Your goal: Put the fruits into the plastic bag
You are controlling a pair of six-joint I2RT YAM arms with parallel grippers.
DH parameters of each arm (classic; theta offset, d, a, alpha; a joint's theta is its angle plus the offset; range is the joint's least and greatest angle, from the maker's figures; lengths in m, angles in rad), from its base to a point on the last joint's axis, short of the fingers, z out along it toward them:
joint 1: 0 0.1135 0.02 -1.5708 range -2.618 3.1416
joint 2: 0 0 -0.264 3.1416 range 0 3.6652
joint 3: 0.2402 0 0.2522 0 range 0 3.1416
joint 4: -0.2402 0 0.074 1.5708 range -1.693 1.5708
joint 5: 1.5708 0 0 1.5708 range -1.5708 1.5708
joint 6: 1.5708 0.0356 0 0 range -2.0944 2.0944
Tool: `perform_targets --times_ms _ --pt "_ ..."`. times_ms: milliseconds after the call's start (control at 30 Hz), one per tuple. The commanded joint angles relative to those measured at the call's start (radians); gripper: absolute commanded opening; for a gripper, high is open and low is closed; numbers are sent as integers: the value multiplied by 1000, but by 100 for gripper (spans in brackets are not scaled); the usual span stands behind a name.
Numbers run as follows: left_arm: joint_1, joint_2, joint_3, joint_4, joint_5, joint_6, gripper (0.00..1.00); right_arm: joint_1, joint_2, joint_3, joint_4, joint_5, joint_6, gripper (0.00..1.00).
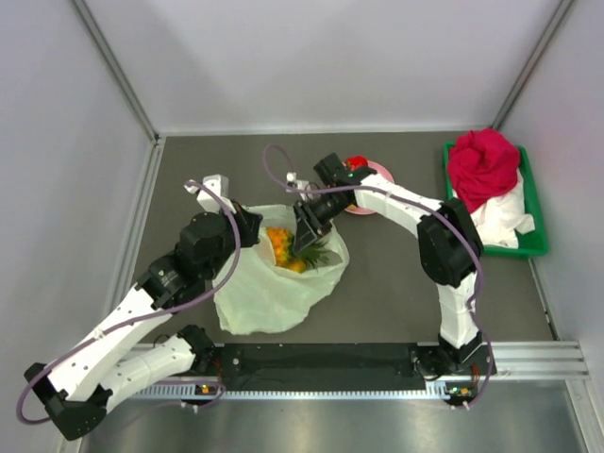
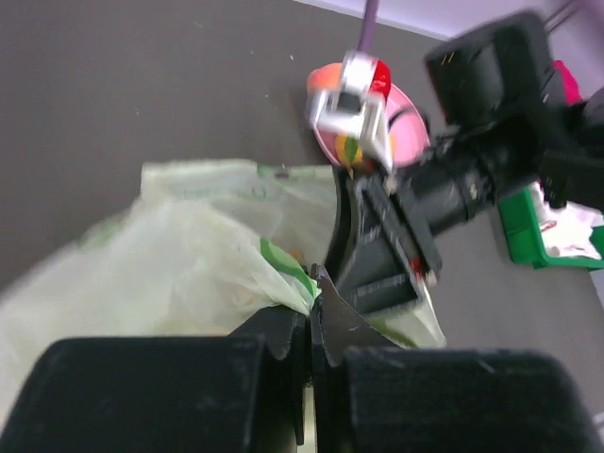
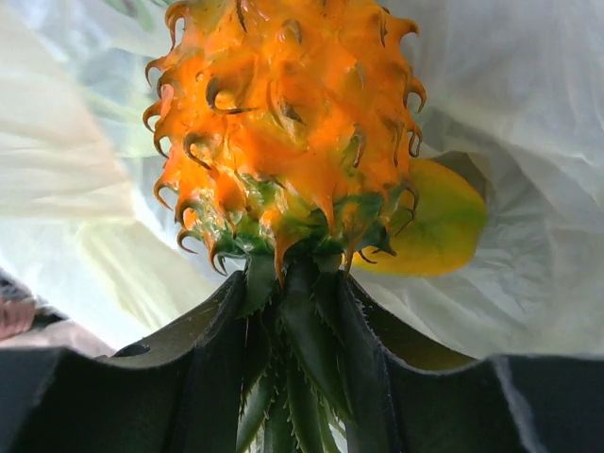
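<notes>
The pineapple will go down inside the plastic bag [image 1: 293, 235] [image 3: 307, 189] beside the yellow fruit, where I should set it with my right gripper.
My right gripper [image 3: 293, 307] is shut on the green crown of the small orange pineapple [image 3: 283, 123], which hangs inside the pale-green plastic bag [image 3: 528, 142]. A yellow mango-like fruit [image 3: 439, 226] lies just behind it. From above, the right gripper [image 1: 308, 229] reaches into the bag's mouth, where orange fruits [image 1: 281, 243] show. My left gripper [image 2: 312, 294] is shut on the plastic bag's [image 2: 189, 255] rim and holds it up at the bag's left edge [image 1: 253, 226]. A red fruit [image 1: 356, 163] sits on the pink plate [image 1: 376, 179].
A green tray [image 1: 534, 247] at the back right holds a red cloth bundle [image 1: 483, 165] and a white cloth [image 1: 507, 217]. The pink plate [image 2: 411, 123] lies just beyond the bag, under the right arm. Grey walls close off the left, right and back.
</notes>
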Motion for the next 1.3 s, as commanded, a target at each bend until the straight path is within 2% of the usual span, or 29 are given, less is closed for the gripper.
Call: perform_targets --times_ms 0,167,433,567,667,933,1267 --pt "3 33 21 100 -24 66 0 51 -102 -94 -40 9 -76 0" --pt "3 56 37 109 -25 68 0 91 -126 -151 -14 56 -61 0" --pt "3 12 109 94 -88 100 0 108 -160 -186 112 450 142 0" --pt "3 -20 133 74 -122 114 0 102 -163 -172 74 706 193 0" --pt "3 -52 129 54 -136 109 0 70 -186 -177 69 779 235 0" --pt "3 -94 78 20 -165 85 0 -6 -252 -163 68 848 261 0" --pt "3 -143 38 -46 -231 14 0 24 -217 -182 155 626 310 0"
